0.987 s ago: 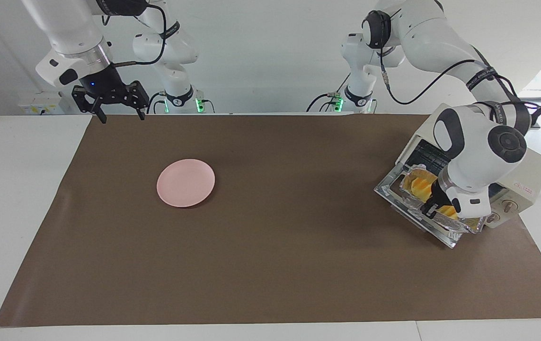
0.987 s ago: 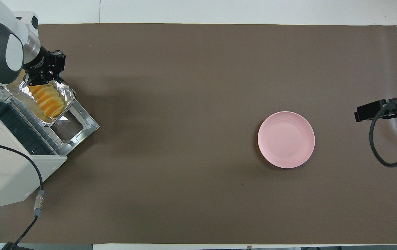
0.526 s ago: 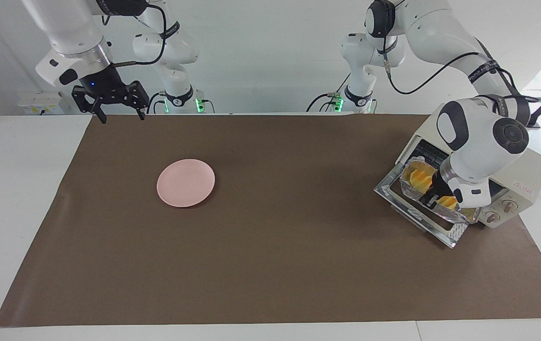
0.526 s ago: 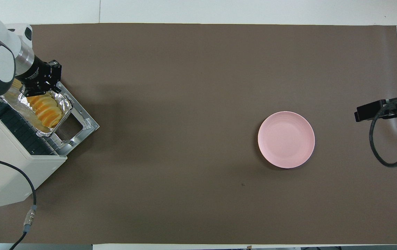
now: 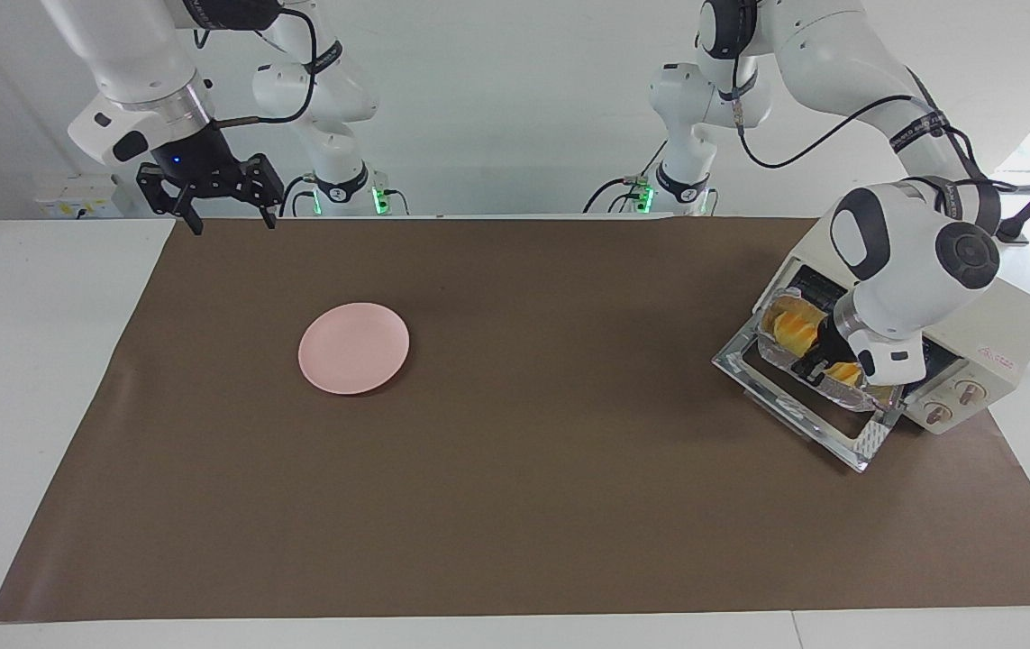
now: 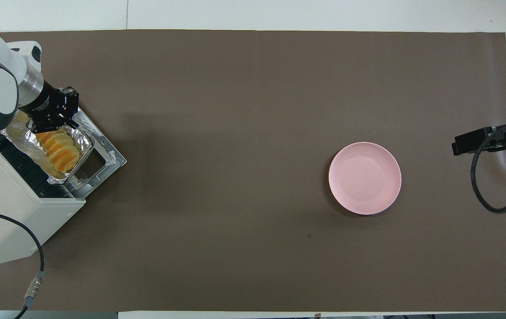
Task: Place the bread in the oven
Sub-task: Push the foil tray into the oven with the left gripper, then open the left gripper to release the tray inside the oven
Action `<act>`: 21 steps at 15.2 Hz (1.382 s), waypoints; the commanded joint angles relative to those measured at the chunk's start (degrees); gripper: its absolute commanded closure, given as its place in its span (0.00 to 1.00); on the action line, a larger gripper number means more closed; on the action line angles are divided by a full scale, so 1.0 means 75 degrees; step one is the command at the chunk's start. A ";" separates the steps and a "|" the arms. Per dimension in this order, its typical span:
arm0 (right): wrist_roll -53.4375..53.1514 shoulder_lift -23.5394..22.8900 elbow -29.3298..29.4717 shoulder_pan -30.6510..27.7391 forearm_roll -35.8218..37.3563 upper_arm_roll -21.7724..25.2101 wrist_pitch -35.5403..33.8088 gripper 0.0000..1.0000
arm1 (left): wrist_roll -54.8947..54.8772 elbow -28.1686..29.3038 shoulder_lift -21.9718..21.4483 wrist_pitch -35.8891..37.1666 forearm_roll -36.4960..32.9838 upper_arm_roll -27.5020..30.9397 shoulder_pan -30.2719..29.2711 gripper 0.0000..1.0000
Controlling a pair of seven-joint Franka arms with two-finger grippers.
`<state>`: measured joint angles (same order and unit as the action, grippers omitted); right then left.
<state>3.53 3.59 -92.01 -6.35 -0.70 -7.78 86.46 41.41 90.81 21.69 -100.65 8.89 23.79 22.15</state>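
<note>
Next, my left gripper lets go of the foil tray of bread on the dark rack in the oven's opening (image 6: 36,168).
The bread (image 5: 794,332) (image 6: 59,150), a row of yellow-orange slices, lies in a crinkled foil tray (image 5: 830,387) (image 6: 85,138). The tray sits half inside the mouth of the cream-white oven (image 5: 1010,333) (image 6: 9,221), over its dropped glass door (image 5: 798,422) (image 6: 107,160). My left gripper (image 5: 816,368) (image 6: 50,127) is shut on the tray's rim near the middle of its long outer side; its body hides the middle of the bread in the facing view. My right gripper (image 5: 233,225) waits open and empty above the table edge at the right arm's end.
A round pink plate (image 5: 354,347) (image 6: 365,178) lies on the brown mat (image 5: 515,505) toward the right arm's end. The oven's power cable (image 6: 36,248) trails off beside the oven. A black cable loop (image 6: 496,195) hangs over the mat's edge.
The left gripper has pushed the foil tray with the bread a little deeper into the oven's mouth, still partly over the door. The right arm has not moved.
</note>
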 commanded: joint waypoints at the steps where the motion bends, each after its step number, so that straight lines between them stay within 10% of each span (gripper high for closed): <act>1: 0.0255 0.0154 -0.0142 -0.0102 0.0058 -0.0065 -0.0067 0.00 | -0.0166 0.0489 -0.0373 -0.0233 0.0034 0.0040 0.0059 1.00; 21: 0.0255 0.0154 -0.0142 -0.0102 0.0058 -0.0065 -0.0067 0.00 | -0.1209 0.1167 -0.0665 -0.0256 -0.0903 0.0051 -0.0410 1.00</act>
<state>3.53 3.59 -92.01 -6.35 -0.70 -7.78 86.46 32.81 95.63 19.58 -101.56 4.66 24.27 18.72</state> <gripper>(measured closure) 0.000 0.982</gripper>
